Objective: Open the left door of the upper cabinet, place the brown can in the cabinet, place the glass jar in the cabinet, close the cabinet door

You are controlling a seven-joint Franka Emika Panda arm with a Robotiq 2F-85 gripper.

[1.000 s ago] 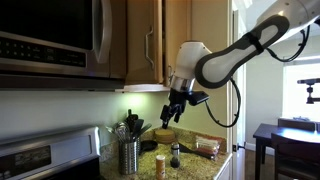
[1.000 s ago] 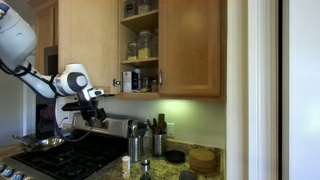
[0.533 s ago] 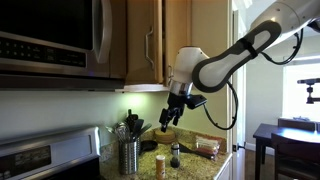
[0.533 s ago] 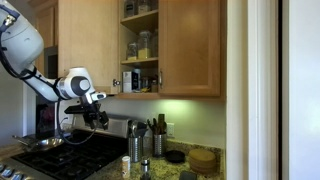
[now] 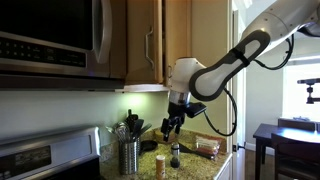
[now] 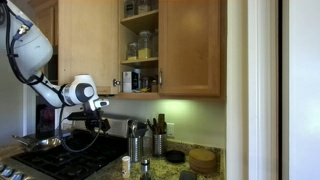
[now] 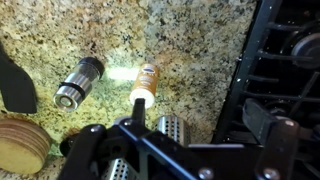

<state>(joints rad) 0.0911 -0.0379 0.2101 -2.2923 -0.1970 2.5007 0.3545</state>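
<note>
The brown can's upper part [image 5: 160, 159] [image 7: 144, 91] is near its white top. My gripper goes down there next and closes.
In an exterior view my gripper [image 5: 170, 126] hangs open over the counter, just above the brown can [image 5: 161, 164] and the glass jar [image 5: 175, 156]. From the wrist, the brown can [image 7: 146, 81] stands on the speckled stone between the glass jar [image 7: 80, 83] and the stove. My gripper [image 7: 200, 110] holds nothing, and its left finger overlaps the can's lower end. The upper cabinet [image 6: 190, 45] shows open shelves with jars. Its left door [image 5: 145, 40] is swung out, handle in view.
A ribbed silver utensil holder [image 5: 129, 155] stands left of the can. A round wooden board [image 7: 22, 142] lies on the counter. The black stove grates [image 7: 285, 60] are close on the right of the wrist view. A microwave [image 5: 50, 40] hangs over the stove [image 6: 75, 155].
The arm has come down a little toward the counter, carrying the gripper lower over the can and jar. The jaws stayed open.
</note>
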